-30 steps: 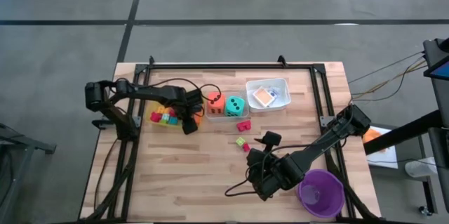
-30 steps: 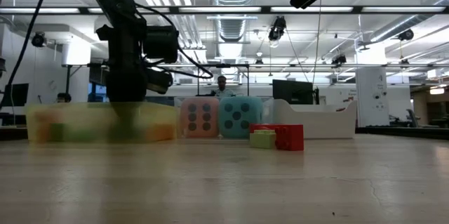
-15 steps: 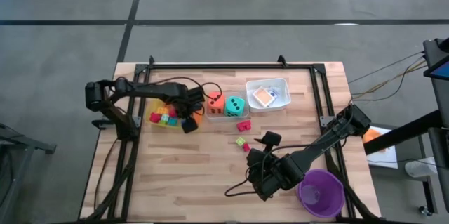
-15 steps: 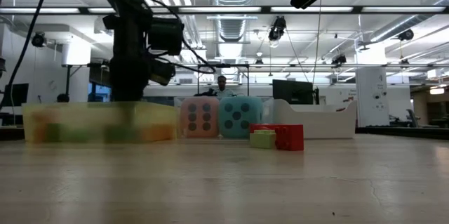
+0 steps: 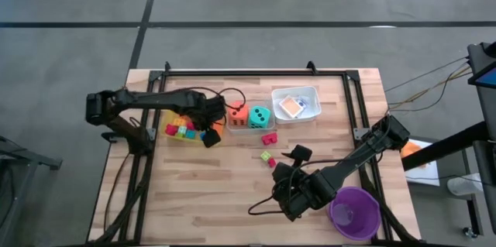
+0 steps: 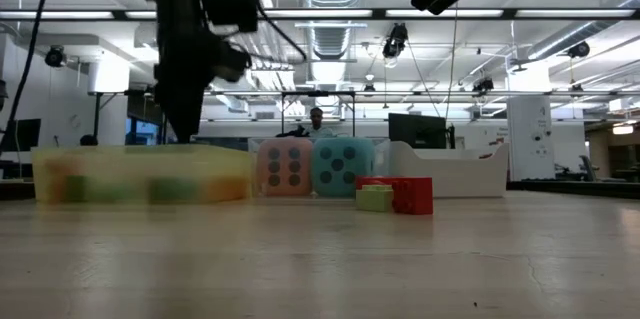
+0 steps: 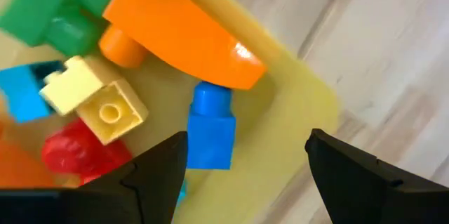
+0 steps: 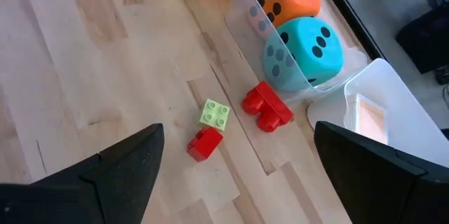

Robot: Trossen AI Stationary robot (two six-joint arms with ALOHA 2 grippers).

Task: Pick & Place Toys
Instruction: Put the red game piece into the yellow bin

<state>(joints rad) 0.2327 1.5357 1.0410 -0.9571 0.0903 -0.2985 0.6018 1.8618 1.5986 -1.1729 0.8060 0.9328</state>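
Observation:
My right gripper is going to close on the near end (image 5: pixel 272 165) (image 8: pixel 200 149) of the small red block, which sits beside the green block on the bare table.
My left gripper (image 7: pixel 245 175) hangs open, pointing down, over the right end of the yellow tray (image 5: pixel 186 129); its fingers (image 6: pixel 186 124) stand above the tray's rim and touch nothing. Below it lie a blue block (image 7: pixel 210 129), an orange piece (image 7: pixel 182 34) and yellow, red and green blocks. On the bare table lie a red block (image 8: pixel 266 106), a green block (image 8: pixel 215 114) and a small red block (image 8: pixel 204 143). My right gripper (image 5: pixel 283 177) waits open, slanting down toward them from the near right.
An orange die (image 5: pixel 237 114) and a teal die (image 5: pixel 260 114) sit in a clear tray beside the yellow one. A white tray (image 5: pixel 310 101) with cards stands at the far right. A purple cup (image 5: pixel 355 212) stands at the near right corner.
My left gripper has risen straight up out of the yellow tray and now stands above its rim. The blocks in the tray stay where they were. My right arm has kept still.

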